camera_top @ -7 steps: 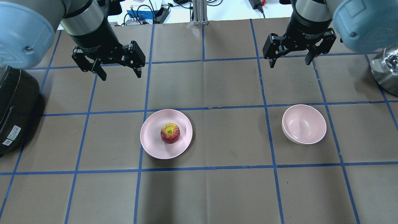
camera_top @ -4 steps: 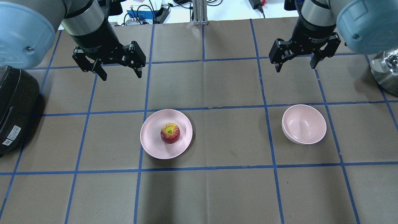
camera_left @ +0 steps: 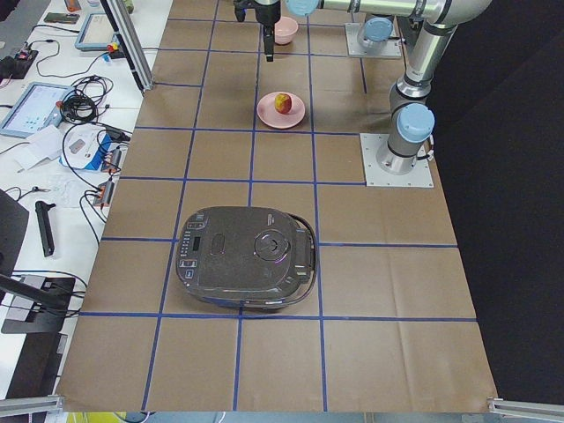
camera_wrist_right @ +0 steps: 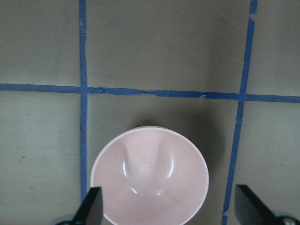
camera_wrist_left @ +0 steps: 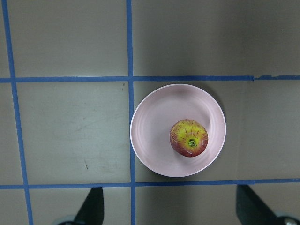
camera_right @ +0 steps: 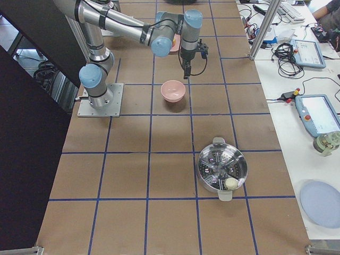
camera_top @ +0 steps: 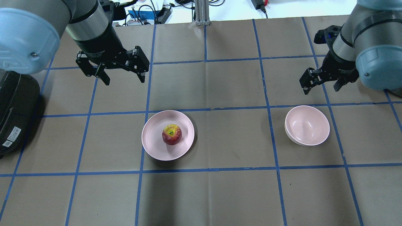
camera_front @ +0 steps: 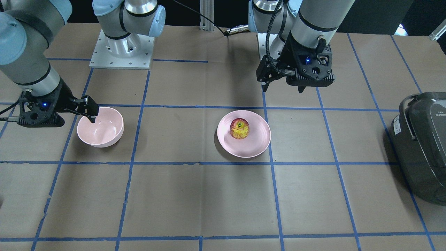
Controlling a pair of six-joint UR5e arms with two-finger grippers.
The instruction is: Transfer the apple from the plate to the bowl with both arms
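My right gripper will move in next and close on the bowl's rim (camera_front: pixel 79 121) (camera_wrist_right: pixel 208 182), on the side of the bowl that faces away from the pink plate.
The apple (camera_top: pixel 171 135) sits a little right of centre on the pink plate (camera_top: pixel 154 138), stem spot up; it also shows in the left wrist view (camera_wrist_left: pixel 189 138) and the front view (camera_front: pixel 239 128). My left gripper (camera_top: pixel 124 81) is open and empty, high above the table behind and left of the plate (camera_wrist_left: pixel 154 136). The bowl (camera_top: pixel 307 125) stands empty to the right. My right gripper (camera_top: pixel 321 90) is open and empty, just behind the bowl and above it; in the right wrist view (camera_wrist_right: pixel 168 188) the bowl (camera_wrist_right: pixel 150 183) lies between the fingertips, well below them.
A black rice cooker (camera_top: pixel 12 110) lies at the table's left edge. A steel steamer pot (camera_right: pixel 222 169) stands beyond the bowl on the robot's right. An aluminium post (camera_top: pixel 201 12) and cables stand at the far edge. Blue tape lines grid the brown table.
My right gripper has moved right and toward the bowl, and now hangs just behind it. My left gripper has shifted only slightly. Both stay open; the apple, plate and bowl have not moved.
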